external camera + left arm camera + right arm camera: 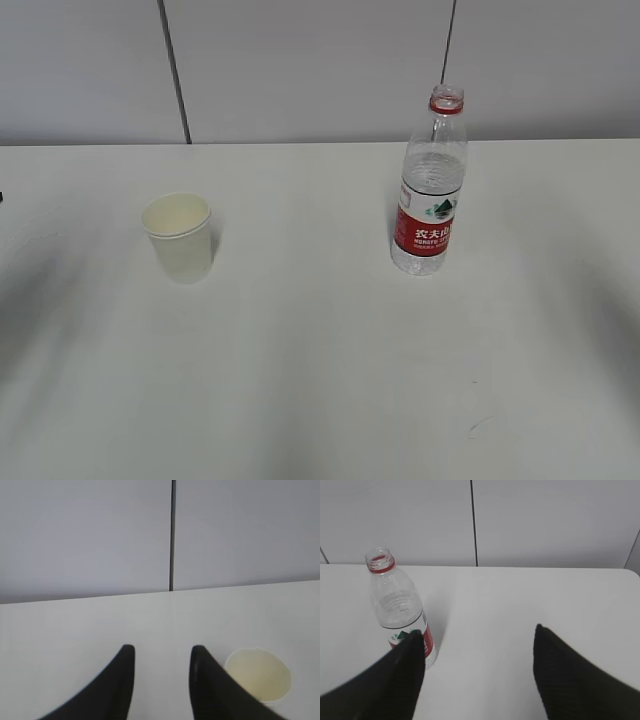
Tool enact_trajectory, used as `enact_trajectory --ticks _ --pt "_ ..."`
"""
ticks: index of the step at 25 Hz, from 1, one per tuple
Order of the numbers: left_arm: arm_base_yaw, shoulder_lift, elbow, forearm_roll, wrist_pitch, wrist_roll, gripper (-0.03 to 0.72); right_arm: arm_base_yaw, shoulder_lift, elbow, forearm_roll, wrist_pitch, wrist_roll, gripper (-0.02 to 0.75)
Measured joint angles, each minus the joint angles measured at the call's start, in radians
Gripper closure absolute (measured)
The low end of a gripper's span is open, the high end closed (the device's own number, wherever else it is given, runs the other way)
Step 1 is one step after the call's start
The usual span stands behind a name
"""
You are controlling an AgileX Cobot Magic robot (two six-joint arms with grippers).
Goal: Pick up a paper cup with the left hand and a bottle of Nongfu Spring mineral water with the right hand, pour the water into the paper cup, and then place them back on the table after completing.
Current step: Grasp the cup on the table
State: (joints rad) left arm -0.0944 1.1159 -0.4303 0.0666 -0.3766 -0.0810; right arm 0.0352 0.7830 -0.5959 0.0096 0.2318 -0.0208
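Observation:
My left gripper goes to the paper cup next and closes around the middle of its body (pixel 185 251), under the cup's open rim.
A pale paper cup (pixel 179 236) stands upright on the white table (pixel 320 380), left of centre. A clear uncapped Nongfu Spring bottle (pixel 430 190) with a red label stands upright to its right, holding clear water to a little over halfway up. Neither arm shows in the exterior view. In the left wrist view my left gripper (pixel 161 652) is open and empty, with the cup (pixel 259 674) just right of its right finger. In the right wrist view my right gripper (pixel 477 632) is wide open and empty, with the bottle (pixel 397 610) behind its left finger.
A grey panelled wall (pixel 320 60) with dark vertical seams runs along the table's far edge. Soft arm shadows fall on the table at the left and right.

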Motion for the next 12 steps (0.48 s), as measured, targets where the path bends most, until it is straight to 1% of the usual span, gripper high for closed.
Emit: enact_trajectory --ticks 2,5,9,12 --pt "0.000 0.046 0.040 0.004 -0.105 0.000 0.450 0.000 0.010 0.000 0.000 -0.017 0.000 0.237" --pt "0.000 0.119 0.087 0.026 -0.208 0.000 0.450 0.000 0.034 0.000 0.000 -0.034 0.000 0.237" --pt "0.000 0.203 0.105 0.117 -0.273 0.000 0.450 0.000 0.079 0.000 0.000 -0.050 0.000 0.237" --pt "0.000 0.255 0.107 0.144 -0.315 0.000 0.450 0.000 0.115 0.000 0.000 -0.064 0.000 0.237"
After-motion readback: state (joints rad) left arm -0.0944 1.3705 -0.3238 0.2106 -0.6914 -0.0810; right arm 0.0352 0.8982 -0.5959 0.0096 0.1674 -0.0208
